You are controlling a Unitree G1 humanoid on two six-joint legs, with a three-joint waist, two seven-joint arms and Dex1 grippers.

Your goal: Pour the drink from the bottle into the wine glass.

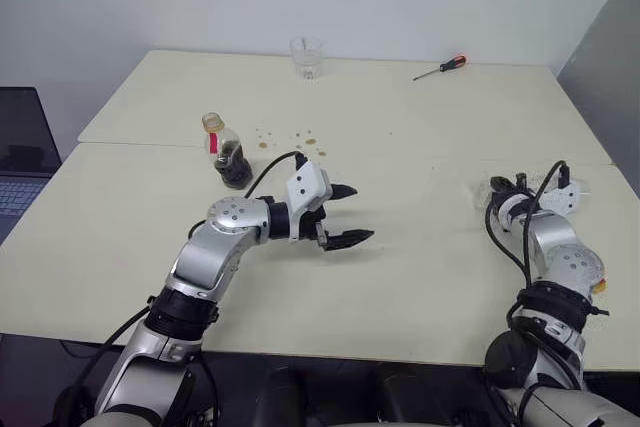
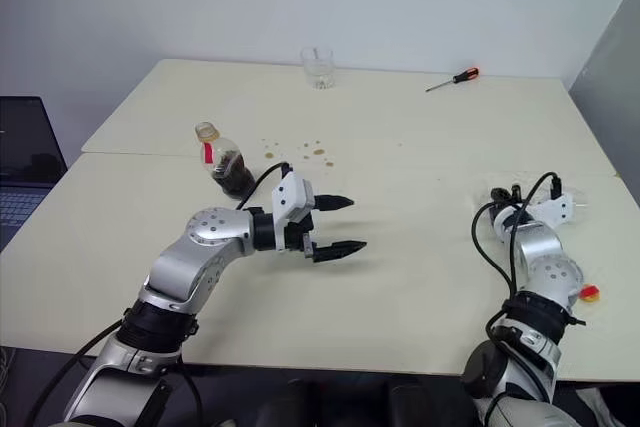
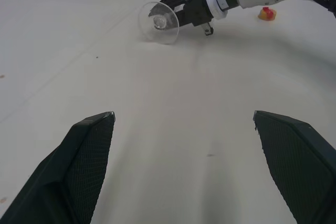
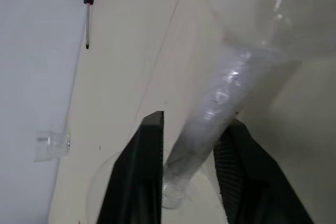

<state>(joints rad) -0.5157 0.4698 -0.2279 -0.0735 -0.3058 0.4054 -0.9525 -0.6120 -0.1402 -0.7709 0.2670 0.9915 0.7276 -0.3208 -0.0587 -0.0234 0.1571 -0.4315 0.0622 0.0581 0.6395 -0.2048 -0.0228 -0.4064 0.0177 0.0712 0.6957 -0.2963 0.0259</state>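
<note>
My left gripper's open fingertips are by the bare table (image 1: 348, 207). I need to use my right gripper to set the wine glass down upright there, beside those fingertips.
The bottle (image 1: 230, 155) stands upright at the left of the table, its mouth uncapped, with a red strip at the neck and the dark drink (image 1: 236, 169) in its lower half. My left gripper (image 1: 358, 214) hovers open over the middle of the table, to the right of the bottle and apart from it, with nothing between its fingers. The wine glass (image 3: 159, 21) lies on its side at the right of the table. My right gripper (image 4: 194, 121) is shut on its stem (image 4: 212, 108), between the bowl and the foot.
A short clear tumbler (image 1: 307, 57) stands at the far edge, and an orange-handled screwdriver (image 1: 441, 68) lies to its right. Brown drops (image 1: 300, 137) spot the table beyond the bottle. A laptop (image 1: 20, 157) sits off the left edge. A small yellow and red cap (image 3: 268, 13) lies near my right arm.
</note>
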